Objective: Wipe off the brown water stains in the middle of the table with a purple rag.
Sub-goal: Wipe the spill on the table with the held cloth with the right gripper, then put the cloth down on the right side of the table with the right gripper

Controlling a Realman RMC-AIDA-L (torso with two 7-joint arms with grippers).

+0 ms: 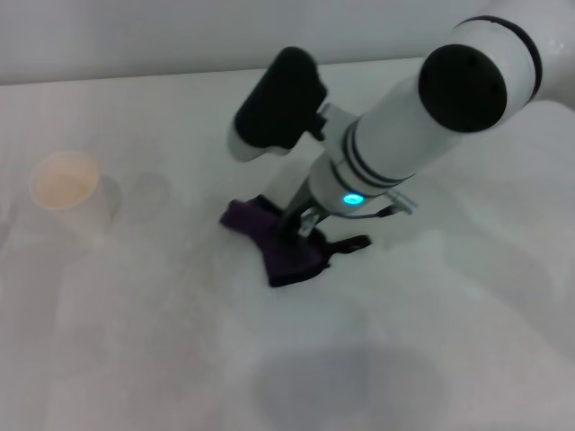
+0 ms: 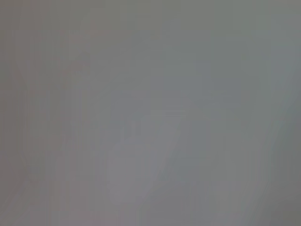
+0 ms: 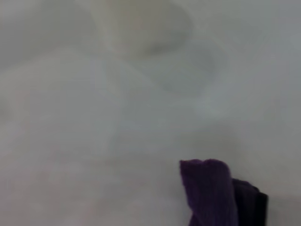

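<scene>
The robot's right gripper needs to release the purple rag on the white table (image 1: 384, 210) just past the tip of the black loop tab.
The purple rag (image 1: 283, 241) lies crumpled in the middle of the white table (image 1: 144, 341), its black loop tab pointing right. My right gripper (image 1: 302, 222) reaches down from the right onto the rag, its fingers closed into the cloth. The rag also shows in the right wrist view (image 3: 210, 193), as a bunched purple fold with black edging. No brown water stains show in any view; the spot under the rag and the gripper is hidden. My left gripper is out of view; the left wrist view shows only a blank grey surface.
A white paper cup (image 1: 66, 185) stands on the table at the left; it is blurred in the right wrist view (image 3: 141, 23). A large grey shadow patch (image 1: 346, 386) lies near the table's front. The right arm's big white forearm covers the back right.
</scene>
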